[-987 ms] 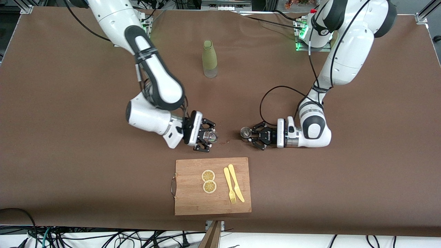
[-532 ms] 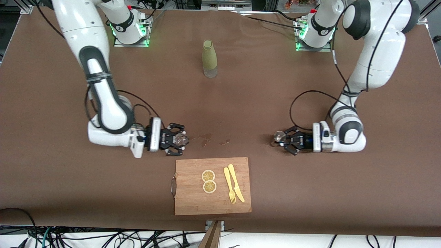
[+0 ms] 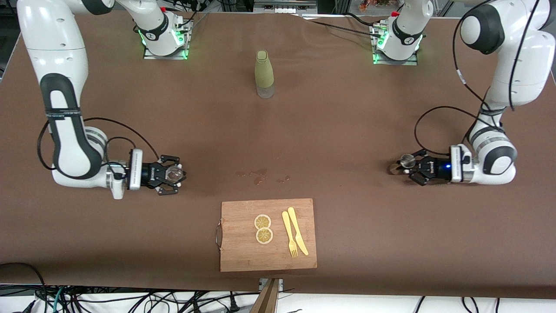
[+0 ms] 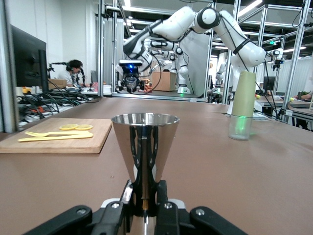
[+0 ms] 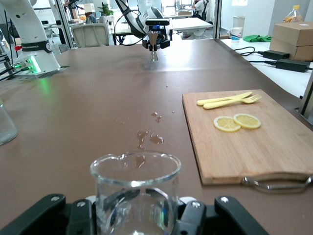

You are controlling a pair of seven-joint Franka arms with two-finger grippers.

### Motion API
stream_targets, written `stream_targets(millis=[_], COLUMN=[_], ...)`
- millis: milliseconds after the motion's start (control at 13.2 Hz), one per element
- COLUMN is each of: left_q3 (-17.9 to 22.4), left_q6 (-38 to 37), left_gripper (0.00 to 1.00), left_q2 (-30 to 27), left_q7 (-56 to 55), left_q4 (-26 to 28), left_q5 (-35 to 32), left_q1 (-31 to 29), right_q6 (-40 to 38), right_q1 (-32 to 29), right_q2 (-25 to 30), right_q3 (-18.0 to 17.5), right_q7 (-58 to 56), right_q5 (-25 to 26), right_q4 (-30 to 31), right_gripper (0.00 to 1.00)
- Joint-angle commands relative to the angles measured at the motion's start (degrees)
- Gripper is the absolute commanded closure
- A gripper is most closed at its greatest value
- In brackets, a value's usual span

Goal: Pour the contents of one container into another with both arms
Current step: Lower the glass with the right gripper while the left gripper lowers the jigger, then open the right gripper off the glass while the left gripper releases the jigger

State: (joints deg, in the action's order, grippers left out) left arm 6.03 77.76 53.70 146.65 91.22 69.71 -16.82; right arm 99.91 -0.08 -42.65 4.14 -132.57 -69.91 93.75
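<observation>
My left gripper is going to put the metal cup down and let go on the bare brown tabletop, slightly back toward its own arm point(image 3: 417, 156).
My right gripper point(image 3: 176, 174) is shut on a clear glass beaker point(image 3: 175, 173), held upright low over the brown tabletop toward the right arm's end. In the right wrist view the beaker point(image 5: 135, 188) fills the gap between the black fingers point(image 5: 193, 220) and looks empty. My left gripper point(image 3: 403, 165) is shut on a shiny metal cone-shaped cup point(image 3: 407, 161), upright and low over the table toward the left arm's end. The left wrist view shows that cup point(image 4: 145, 139) pinched at its narrow waist.
A wooden cutting board point(image 3: 243, 256) with two lemon slices point(image 3: 263, 228), a yellow fork point(image 3: 289, 239) and a knife point(image 3: 298, 230) lies near the front camera. A few spilled drops point(image 3: 259, 176) mark the cloth. A green-sleeved bottle point(image 3: 264, 74) stands between the arm bases.
Both arms have drawn apart from the middle toward their own ends of the table, each carrying its vessel. The spilled drops now lie uncovered between them.
</observation>
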Motion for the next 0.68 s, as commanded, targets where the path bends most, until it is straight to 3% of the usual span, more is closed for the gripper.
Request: stream_targets(millis=[0, 608], left_q3=[0.1, 4.3], left_q6=[-2.8, -6.7], left_gripper=[1.00, 1.00], left_q2=[0.1, 3.0], left_q7=[4.5, 14.5], left_q4=[-0.2, -0.1], left_q5=[-2.5, -5.7], left_q1=[-3.7, -5.2], right_q6=[-3.7, -7.0], right_q1=[-4.4, -14.4], right_q2=[-0.9, -7.8], right_q3=[-0.8, -0.8], right_q7=[-6.4, -10.0], right_q5=[0.7, 2.5], right_q4=[2.8, 2.8], right_gripper=[0.97, 0.94])
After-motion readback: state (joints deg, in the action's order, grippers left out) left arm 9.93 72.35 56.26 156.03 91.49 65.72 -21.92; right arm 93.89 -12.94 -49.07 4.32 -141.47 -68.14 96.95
